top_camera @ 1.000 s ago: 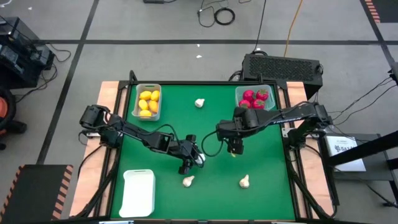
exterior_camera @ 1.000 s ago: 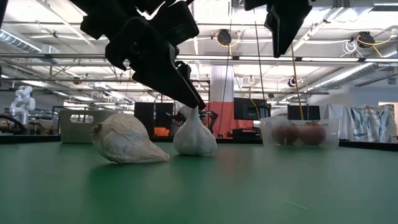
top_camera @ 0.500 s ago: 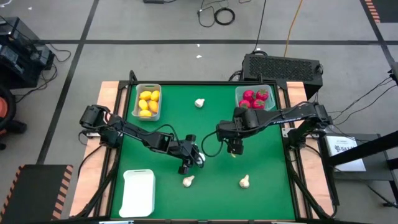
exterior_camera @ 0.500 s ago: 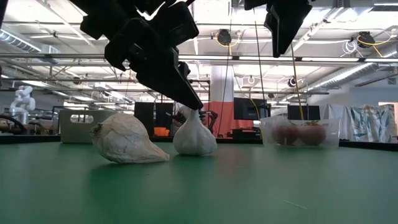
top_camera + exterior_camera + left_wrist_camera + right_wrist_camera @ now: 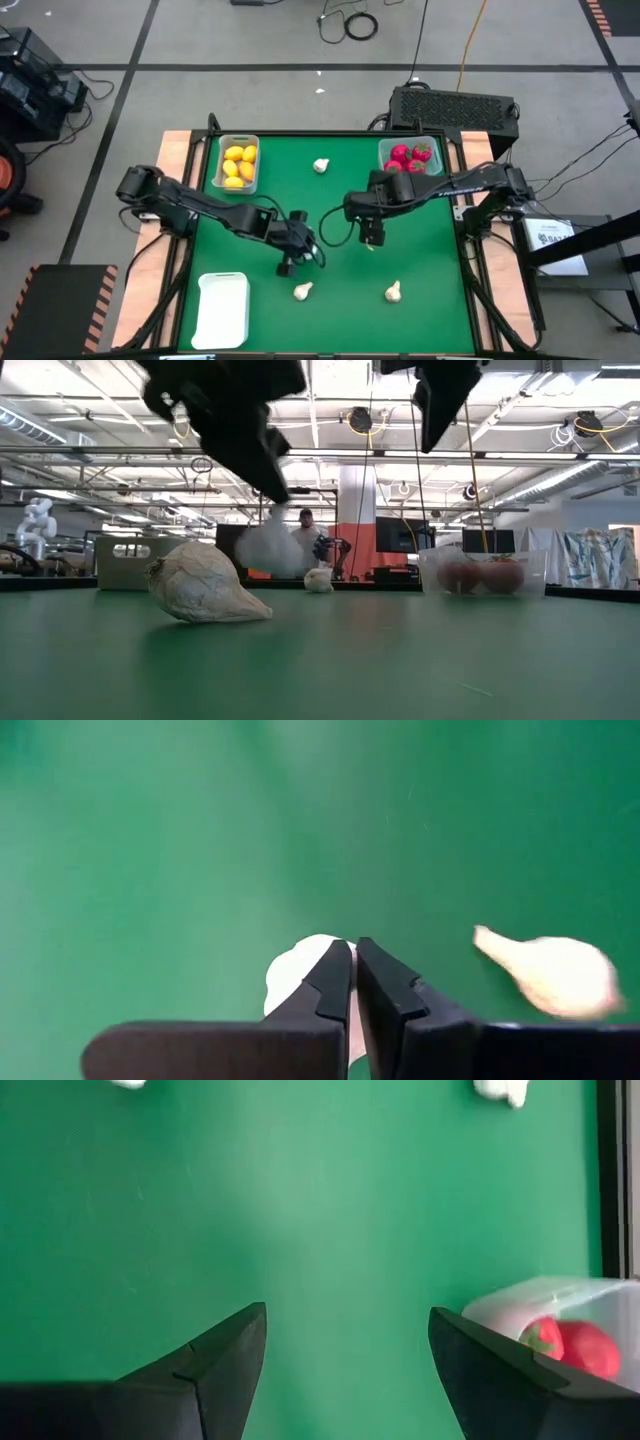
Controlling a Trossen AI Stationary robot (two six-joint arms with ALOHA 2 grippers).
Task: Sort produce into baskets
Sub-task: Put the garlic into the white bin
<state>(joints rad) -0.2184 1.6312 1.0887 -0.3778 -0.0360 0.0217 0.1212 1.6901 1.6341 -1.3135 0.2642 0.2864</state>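
The garlic bulb will leave my left gripper when I let go of it inside the near half of the white tray (image 5: 214,320). The bulb now hangs above the green table's middle.
A whitish garlic bulb (image 5: 270,546) hangs above the green table with my left gripper (image 5: 353,960) shut on it, near the table's middle (image 5: 303,250). Loose garlic bulbs lie at the near middle (image 5: 302,291), the near right (image 5: 393,292) and the far middle (image 5: 321,165), each resting on its side. The grey-white bin (image 5: 238,163) holds yellow fruits. The clear bin (image 5: 410,157) holds red fruits. The white tray (image 5: 222,308) sits at the near left. My right gripper (image 5: 370,238) hovers open right of the middle, holding nothing. My left gripper pinches the garlic's narrow top (image 5: 273,512) between its two fingertips. The fingers slant down from the table's left side. The bulb (image 5: 298,965) hangs below the fingertips, lifted clear of the table.
The table has a raised dark rim (image 5: 330,132), with wooden strips at the left and right edges. Open green surface lies between the bins at the far side and around the middle. A black box (image 5: 455,105) stands beyond the far right corner.
My left gripper has shut on the top of the garlic bulb that stood upright near the middle, then risen and tipped, drawing slightly toward the table's left edge. The bulb has been lifted clear of the table. The other bulbs have stayed put.
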